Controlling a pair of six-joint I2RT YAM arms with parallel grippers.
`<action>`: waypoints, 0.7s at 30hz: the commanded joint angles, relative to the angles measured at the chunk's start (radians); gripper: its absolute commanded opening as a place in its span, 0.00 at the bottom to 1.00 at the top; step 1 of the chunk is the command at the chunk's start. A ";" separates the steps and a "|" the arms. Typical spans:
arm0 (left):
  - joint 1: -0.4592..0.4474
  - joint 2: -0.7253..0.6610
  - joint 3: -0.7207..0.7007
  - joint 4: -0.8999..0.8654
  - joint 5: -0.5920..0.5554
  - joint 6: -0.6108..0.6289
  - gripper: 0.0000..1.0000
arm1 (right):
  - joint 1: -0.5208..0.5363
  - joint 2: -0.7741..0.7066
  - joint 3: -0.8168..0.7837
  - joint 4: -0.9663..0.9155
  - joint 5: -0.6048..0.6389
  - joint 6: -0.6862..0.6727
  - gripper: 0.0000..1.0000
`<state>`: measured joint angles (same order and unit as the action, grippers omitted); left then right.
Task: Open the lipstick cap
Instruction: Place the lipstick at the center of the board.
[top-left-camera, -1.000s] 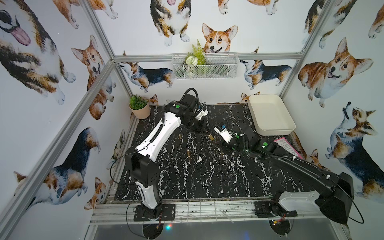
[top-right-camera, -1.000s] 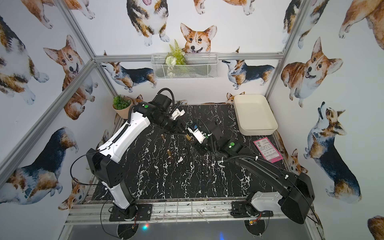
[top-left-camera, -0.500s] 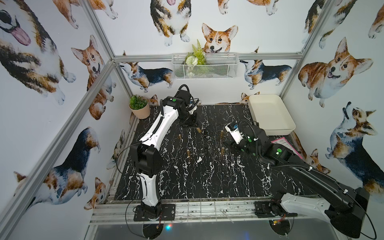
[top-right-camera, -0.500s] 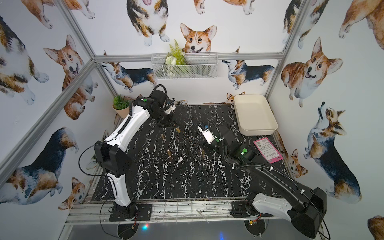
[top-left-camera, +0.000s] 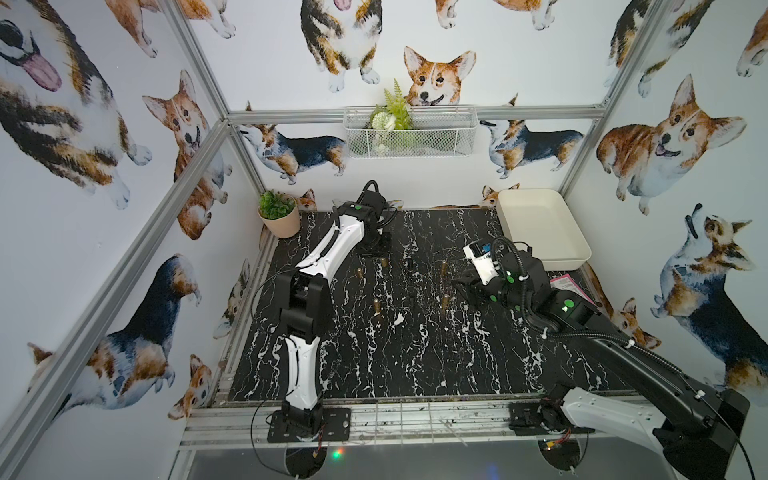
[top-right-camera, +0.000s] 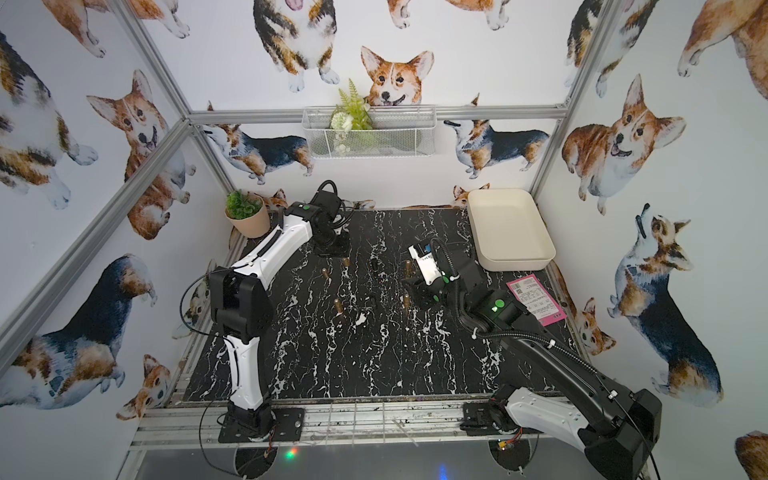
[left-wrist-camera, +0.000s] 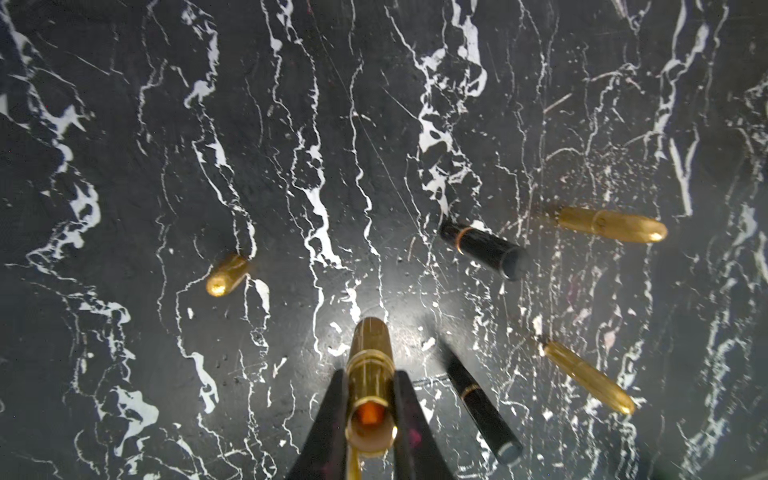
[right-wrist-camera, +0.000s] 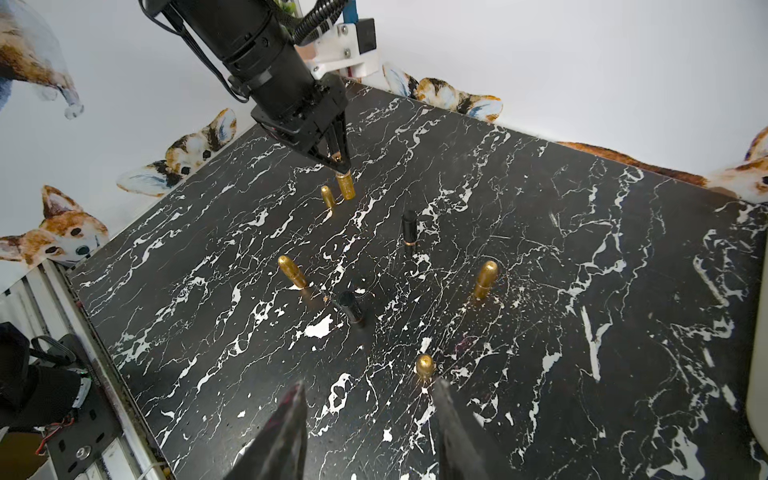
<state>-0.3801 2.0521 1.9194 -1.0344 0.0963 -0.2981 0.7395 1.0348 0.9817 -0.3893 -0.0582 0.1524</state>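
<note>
The robot's left gripper will release the gold lipstick standing upright on the black marble (top-left-camera: 376, 275) (left-wrist-camera: 314, 264), next to the shortest gold tube.
My left gripper (left-wrist-camera: 371, 374) is shut on a gold lipstick (left-wrist-camera: 370, 357) near the table's far left, also seen as the lipstick (top-left-camera: 382, 262) in a top view. Its near end is uncapped and shows an orange-red stick. From the right wrist view, that lipstick (right-wrist-camera: 345, 187) hangs upright under the left gripper (right-wrist-camera: 341, 164), its base still above the marble. My right gripper (right-wrist-camera: 369, 382) stands open and empty at mid right, with a gold rounded piece (right-wrist-camera: 424, 365) upright just beyond one fingertip. Whether that piece is the cap, I cannot tell.
Other gold tubes (right-wrist-camera: 291, 270) (right-wrist-camera: 485, 278) (right-wrist-camera: 328, 195) and black tubes (right-wrist-camera: 409, 226) (right-wrist-camera: 351, 307) stand on the black marble table (top-left-camera: 374, 365). A white tray (top-left-camera: 565, 262) sits far right, a pink card (top-left-camera: 569, 286) beside it, a potted plant (top-left-camera: 279, 216) far left.
The two grippers, together at mid-table a second ago, have pulled apart. The left arm drew back to the far left with the gold lipstick. The right arm drew back to the right.
</note>
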 joint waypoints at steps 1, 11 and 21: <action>-0.005 0.018 -0.019 0.042 -0.088 0.014 0.15 | 0.000 0.000 -0.009 0.031 -0.003 0.015 0.51; -0.011 0.064 -0.100 0.112 -0.150 0.023 0.14 | 0.000 0.017 -0.022 0.038 0.001 0.017 0.52; -0.016 0.079 -0.141 0.170 -0.199 0.028 0.15 | 0.000 0.027 -0.029 0.047 0.007 0.015 0.51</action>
<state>-0.3950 2.1281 1.7893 -0.8951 -0.0776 -0.2718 0.7395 1.0615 0.9543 -0.3756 -0.0589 0.1596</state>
